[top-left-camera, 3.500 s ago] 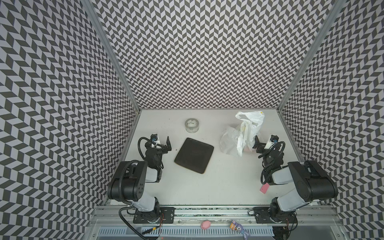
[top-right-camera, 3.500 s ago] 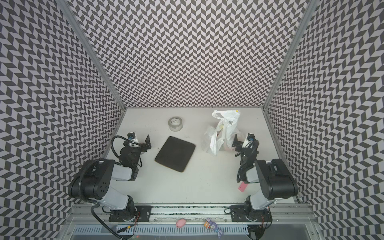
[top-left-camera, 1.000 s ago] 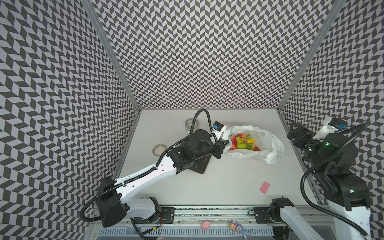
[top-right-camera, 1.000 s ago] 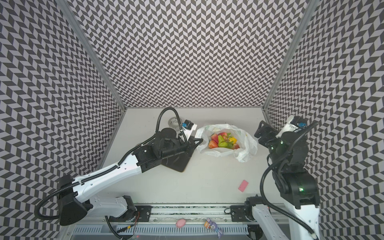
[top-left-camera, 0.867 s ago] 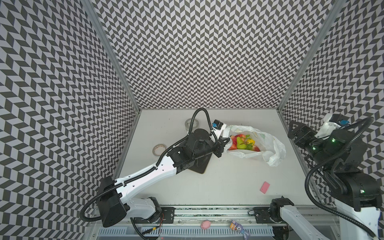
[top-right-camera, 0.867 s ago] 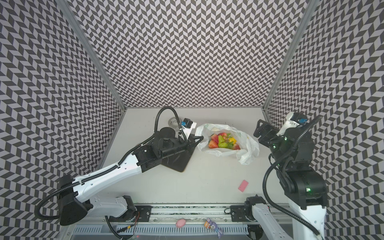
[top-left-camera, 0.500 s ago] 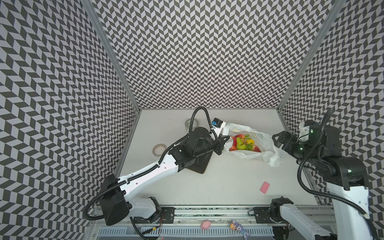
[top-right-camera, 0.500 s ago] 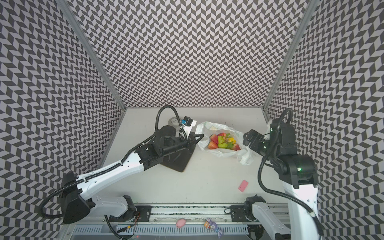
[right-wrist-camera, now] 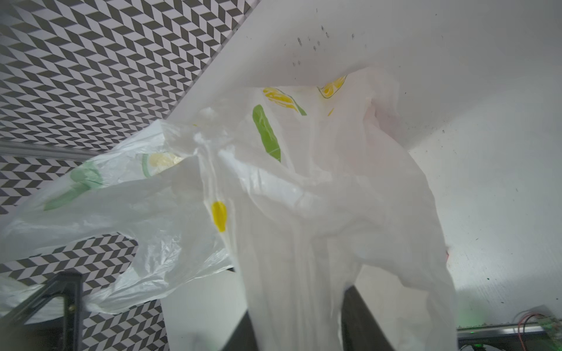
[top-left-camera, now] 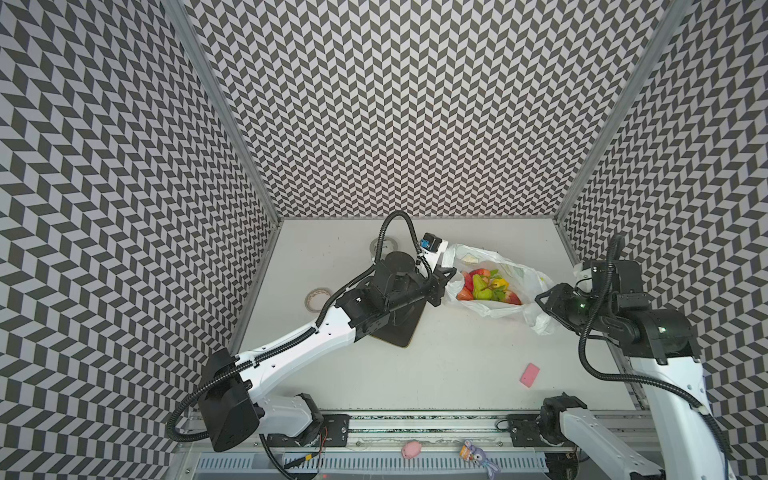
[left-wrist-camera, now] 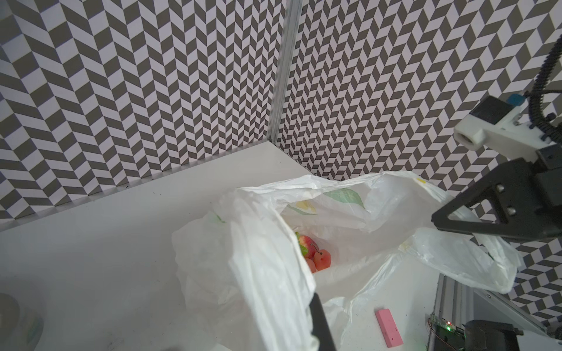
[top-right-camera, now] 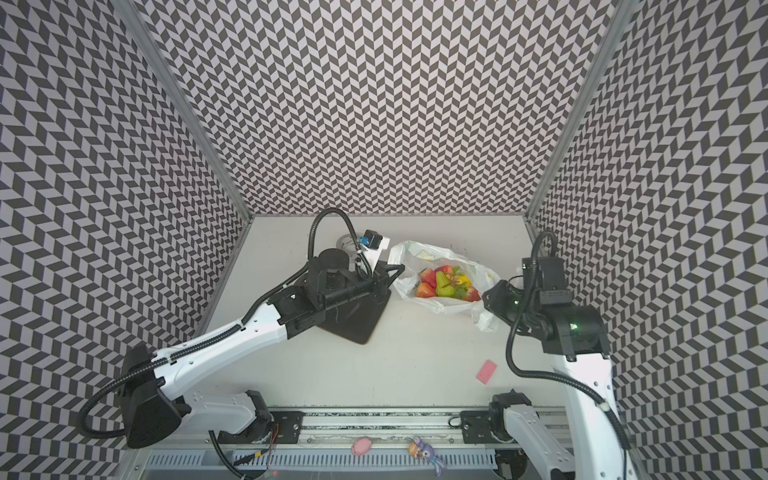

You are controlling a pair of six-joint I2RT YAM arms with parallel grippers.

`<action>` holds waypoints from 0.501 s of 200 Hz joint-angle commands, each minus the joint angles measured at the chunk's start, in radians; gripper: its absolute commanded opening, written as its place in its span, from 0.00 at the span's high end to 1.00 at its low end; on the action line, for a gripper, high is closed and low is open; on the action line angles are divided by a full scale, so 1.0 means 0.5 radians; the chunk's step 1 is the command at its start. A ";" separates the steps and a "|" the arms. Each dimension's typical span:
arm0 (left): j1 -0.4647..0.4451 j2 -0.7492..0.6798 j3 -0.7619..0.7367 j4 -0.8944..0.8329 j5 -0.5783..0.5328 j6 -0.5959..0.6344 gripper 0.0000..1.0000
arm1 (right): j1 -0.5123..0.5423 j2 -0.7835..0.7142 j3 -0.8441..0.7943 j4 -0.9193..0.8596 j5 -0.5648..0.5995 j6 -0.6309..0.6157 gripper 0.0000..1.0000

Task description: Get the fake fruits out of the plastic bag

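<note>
Next, I take its back rim (top-left-camera: 497,255) with my right gripper to free my left gripper, as my grippers are holding both ends of the plastic bag around the fake fruits.
The plastic bag (top-left-camera: 509,309) lies open on the table at the back right, white with lemon and leaf prints (right-wrist-camera: 267,133). The fake fruits (top-left-camera: 488,286) are heaped inside it, red, green and yellow, and in the left wrist view a few red ones (left-wrist-camera: 316,256) show past the rim. My left gripper (top-left-camera: 445,277) is shut on the bag's left rim, and one dark finger (left-wrist-camera: 319,319) shows beside the pinched fold. My right gripper (top-left-camera: 541,300) is at the bag's right end. A bunched strip of bag (right-wrist-camera: 298,288) runs between its fingers (right-wrist-camera: 360,316).
A black mat (top-left-camera: 399,328) lies under the left forearm. Two tape rolls (top-left-camera: 318,297) (top-left-camera: 384,245) sit left of it and behind it. A pink block (top-left-camera: 530,375) lies front right. A pink pig (top-left-camera: 411,449) and a purple toy (top-left-camera: 478,454) rest on the front rail.
The right arm swung in from the right wall to the bag's right end, and its jaws closed round the plastic. The left gripper kept its hold on the bag's left rim.
</note>
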 commanded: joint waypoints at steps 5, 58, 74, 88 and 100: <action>0.084 0.033 0.102 0.101 -0.012 -0.037 1.00 | 0.000 -0.027 -0.066 0.191 -0.082 0.051 0.90; 0.386 0.384 0.481 0.142 0.023 0.044 1.00 | -0.002 -0.053 -0.239 1.079 -0.261 0.371 1.00; 0.451 0.505 0.615 0.179 0.076 0.046 1.00 | -0.002 -0.044 -0.265 1.311 -0.281 0.401 1.00; 0.484 0.615 0.729 0.233 0.129 0.065 1.00 | -0.002 -0.020 -0.252 1.466 -0.284 0.376 1.00; 0.495 0.715 0.852 0.264 0.157 0.082 1.00 | -0.002 0.010 -0.216 1.558 -0.264 0.322 1.00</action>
